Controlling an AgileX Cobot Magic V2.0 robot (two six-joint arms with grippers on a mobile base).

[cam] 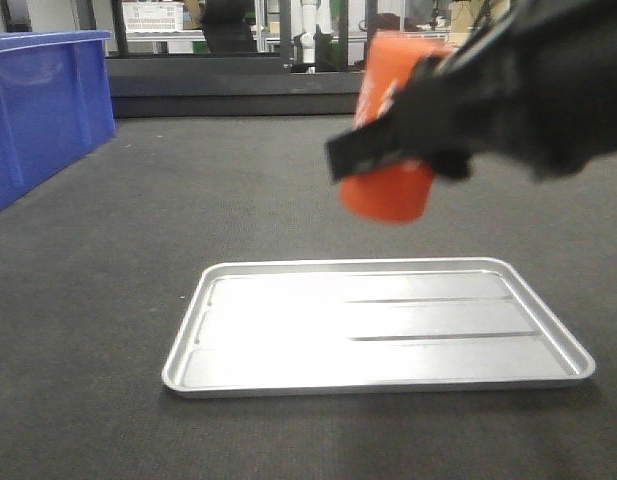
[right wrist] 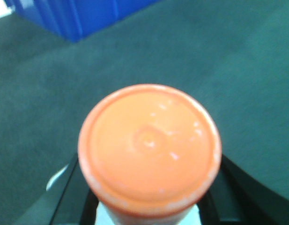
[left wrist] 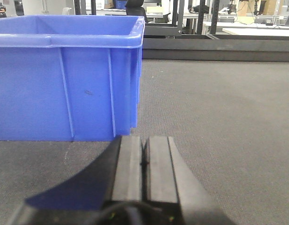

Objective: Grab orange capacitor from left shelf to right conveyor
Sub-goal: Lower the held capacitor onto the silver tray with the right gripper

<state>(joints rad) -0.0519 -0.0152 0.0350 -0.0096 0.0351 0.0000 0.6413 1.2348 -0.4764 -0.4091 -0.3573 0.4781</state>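
Observation:
Next, my right gripper sets the orange capacitor down so that it stands upright near the middle of the small silver tray (cam: pixel 370 329).
My right gripper (cam: pixel 393 150) is shut on the orange capacitor (cam: pixel 388 195) and holds it tilted in the air above the far edge of a small silver tray. In the right wrist view the capacitor's flat round end (right wrist: pixel 149 145) fills the middle, with the black fingers (right wrist: pixel 74 197) on both sides of it. Below lies the dark grey textured conveyor belt (cam: pixel 238 190). My left gripper (left wrist: pixel 144 140) is shut and empty, low over the belt (left wrist: pixel 228 117) just in front of a blue bin. The left shelf is out of view.
A small shallow silver tray (cam: pixel 378 350) with rounded corners lies on the belt near the front. A blue plastic bin (cam: pixel 38 110) stands at the left and fills the left wrist view's upper left (left wrist: pixel 64 84). Frames and benches stand behind the belt.

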